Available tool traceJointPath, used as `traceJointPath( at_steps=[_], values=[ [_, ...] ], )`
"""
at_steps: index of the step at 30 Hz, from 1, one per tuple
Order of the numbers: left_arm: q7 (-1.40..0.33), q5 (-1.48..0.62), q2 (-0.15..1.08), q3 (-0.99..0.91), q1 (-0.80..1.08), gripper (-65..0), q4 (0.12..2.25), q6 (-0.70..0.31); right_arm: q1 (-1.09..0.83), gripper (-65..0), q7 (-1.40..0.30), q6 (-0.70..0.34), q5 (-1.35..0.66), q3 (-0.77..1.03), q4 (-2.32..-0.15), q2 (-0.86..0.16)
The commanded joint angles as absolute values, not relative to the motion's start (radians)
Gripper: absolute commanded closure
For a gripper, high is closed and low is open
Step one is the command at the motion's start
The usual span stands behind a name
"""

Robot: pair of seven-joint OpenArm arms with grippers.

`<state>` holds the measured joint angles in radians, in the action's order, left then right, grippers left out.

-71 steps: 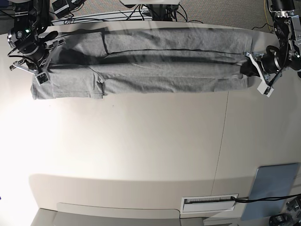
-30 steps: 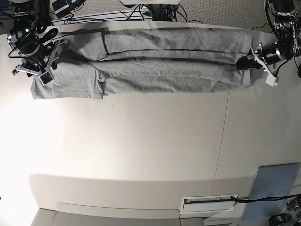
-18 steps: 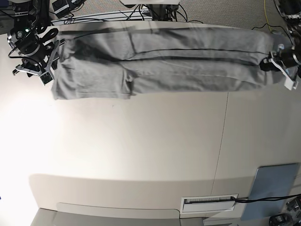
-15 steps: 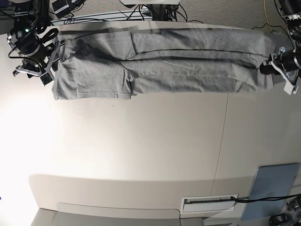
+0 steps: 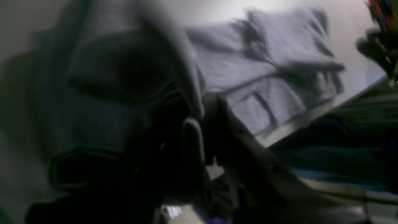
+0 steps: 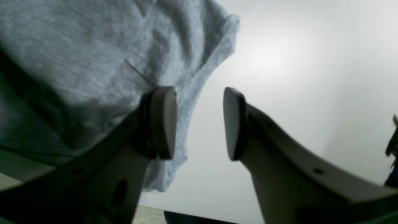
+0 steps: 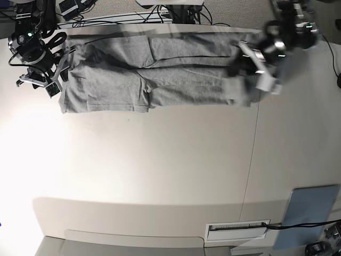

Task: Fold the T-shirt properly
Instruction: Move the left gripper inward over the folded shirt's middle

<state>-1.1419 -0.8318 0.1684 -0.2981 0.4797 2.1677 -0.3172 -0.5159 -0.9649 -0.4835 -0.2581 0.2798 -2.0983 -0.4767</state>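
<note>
Next, my left gripper lets go of the T-shirt's bunched end on the grey strip (image 7: 153, 84) (image 5: 268, 76) next to the strip's middle crease.
The grey T-shirt (image 7: 176, 74) lies folded into a long strip along the table's far edge. My left gripper (image 7: 240, 72) is shut on the strip's right end and holds it bunched and raised above the cloth. In the blurred left wrist view the dark fingers of the left gripper (image 5: 206, 124) pinch a grey fold, and the rest of the T-shirt (image 5: 279, 56) stretches away behind. My right gripper (image 7: 57, 72) stands open at the sleeve end. Nothing is between its pads (image 6: 161, 121), and the T-shirt (image 6: 77, 46) lies behind the left finger of the right gripper (image 6: 197, 123).
The white table (image 7: 160, 160) has a seam (image 7: 254, 160) running front to back on its right side. A blue-grey pad (image 7: 309, 216) and a white slotted plate (image 7: 237, 230) sit at the front right. Cables (image 7: 176, 13) hang beyond the far edge.
The left gripper first dragged the shirt to the right, then swung back left with the shirt's end, bunching it over the strip. The right gripper opened and stayed in place.
</note>
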Motion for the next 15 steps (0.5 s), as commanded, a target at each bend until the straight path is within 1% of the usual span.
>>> traceJointPath(
  at_steps=[1,4,6,8,12,15],
  values=[
    [-1.108,-0.820,0.167,-0.249,0.479,0.0,2.185,-0.305,-0.515,-24.9,-0.953,-0.477,-0.253,0.290,-2.112,-0.491],
    [-1.062,-0.693,0.142,-0.088,0.463,0.0,2.183,-0.234,-0.515,-24.9,-0.953,-0.477,-0.253,0.290,-2.112,-0.491],
    [-1.037,-0.607,0.123,-0.008,0.447,0.0,2.177,-0.183,-0.515,-24.9,-0.953,-0.477,-0.253,0.290,-2.112,-0.491],
    [-1.026,-0.540,0.101,0.050,0.430,0.0,2.167,-0.151,-0.515,-24.9,-0.953,-0.477,-0.253,0.290,-2.112,-0.491],
    [-1.008,-0.470,0.056,0.113,0.386,0.0,2.120,-0.136,-0.515,-24.9,-0.958,-0.477,-0.253,0.290,-2.112,-0.491],
    [-1.000,-0.464,0.033,0.122,0.353,0.0,2.053,-0.115,-0.515,-24.9,-0.967,-0.477,-0.253,0.290,-2.112,-0.490]
  ],
)
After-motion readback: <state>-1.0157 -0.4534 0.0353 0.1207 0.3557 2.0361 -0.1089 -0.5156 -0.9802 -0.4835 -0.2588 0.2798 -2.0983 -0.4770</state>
